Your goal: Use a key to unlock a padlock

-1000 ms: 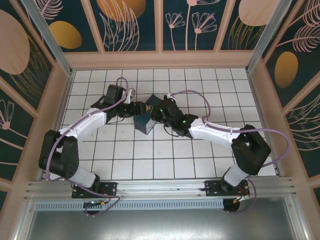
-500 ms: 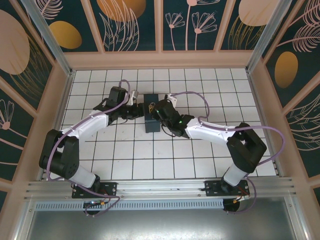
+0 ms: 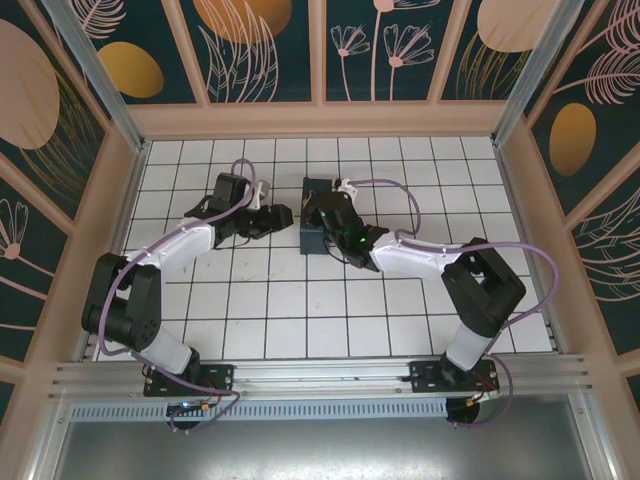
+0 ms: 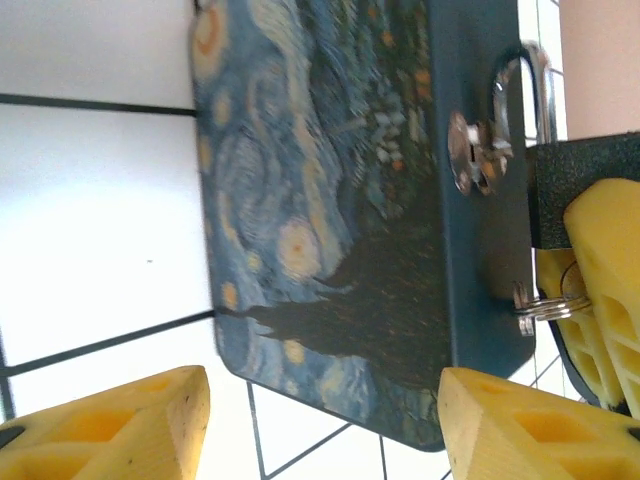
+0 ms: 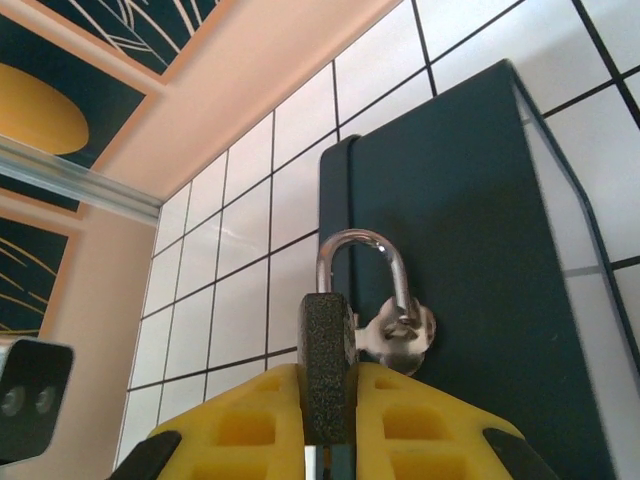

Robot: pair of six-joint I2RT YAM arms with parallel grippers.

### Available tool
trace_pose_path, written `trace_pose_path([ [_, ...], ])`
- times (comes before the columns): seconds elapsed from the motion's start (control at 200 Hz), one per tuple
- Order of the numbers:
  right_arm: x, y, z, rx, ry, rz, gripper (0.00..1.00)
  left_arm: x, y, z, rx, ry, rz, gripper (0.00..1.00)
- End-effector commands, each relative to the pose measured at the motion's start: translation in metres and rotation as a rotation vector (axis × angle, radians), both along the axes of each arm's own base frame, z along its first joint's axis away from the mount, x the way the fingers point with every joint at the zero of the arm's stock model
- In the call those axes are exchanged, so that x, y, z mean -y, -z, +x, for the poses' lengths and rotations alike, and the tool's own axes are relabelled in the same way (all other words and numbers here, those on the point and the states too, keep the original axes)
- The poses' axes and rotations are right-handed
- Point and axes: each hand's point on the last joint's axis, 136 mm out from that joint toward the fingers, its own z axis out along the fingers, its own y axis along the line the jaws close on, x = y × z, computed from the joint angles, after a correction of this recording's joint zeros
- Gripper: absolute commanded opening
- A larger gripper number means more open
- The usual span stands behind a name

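The robot's right gripper should release the padlock, which it now holds above the hasp, on the white tiles (image 3: 397, 248) under its own arm, next to the dark blue box.
The padlock (image 5: 328, 330), a dark body with a silvery shackle, is hooked by its open shackle through a metal hasp (image 5: 400, 330) on the dark blue box (image 5: 470, 250). My right gripper (image 5: 328, 375) is shut on the padlock's body, yellow pads pressed to both sides. In the left wrist view the open shackle's free end reaches the hasp, and a small silvery key ring (image 4: 545, 305) lies against the right gripper's yellow fingers (image 4: 600, 250); the key's blade is hidden. My left gripper (image 4: 322, 385) stands open just short of the box's painted face (image 4: 320, 180), touching nothing.
From above, the box (image 3: 312, 238) stands on the white tiled floor (image 3: 300, 310) between my left gripper (image 3: 283, 218) and right gripper (image 3: 318, 212). Tan walls (image 3: 320, 120) enclose the floor. Cables loop over both arms.
The box has swung from a tilted pose nearer the front to square and farther back, moving with the right gripper on the padlock. The left gripper has come down slightly.
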Motion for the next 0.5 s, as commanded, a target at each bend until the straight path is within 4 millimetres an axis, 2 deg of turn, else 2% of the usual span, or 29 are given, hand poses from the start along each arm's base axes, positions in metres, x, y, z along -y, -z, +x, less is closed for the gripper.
trace_pose_path([
  [0.0,0.016,0.011,0.015,0.004,0.014,-0.032,0.03,0.002,-0.017,0.014,0.04,0.011,-0.014,0.63],
  [0.14,0.031,0.008,0.027,0.035,0.009,-0.03,0.04,0.006,-0.021,0.017,0.042,0.022,-0.033,0.63],
  [0.26,0.043,-0.021,0.033,0.106,0.021,0.013,0.06,0.001,-0.017,0.021,0.043,0.018,0.006,0.64],
  [0.385,0.073,-0.047,0.03,0.142,0.071,0.048,0.06,-0.002,-0.019,0.026,0.051,0.0,0.0,0.66],
  [0.495,0.109,-0.051,0.02,0.136,0.111,0.041,0.09,-0.002,-0.023,0.031,0.06,-0.007,-0.001,0.68],
])
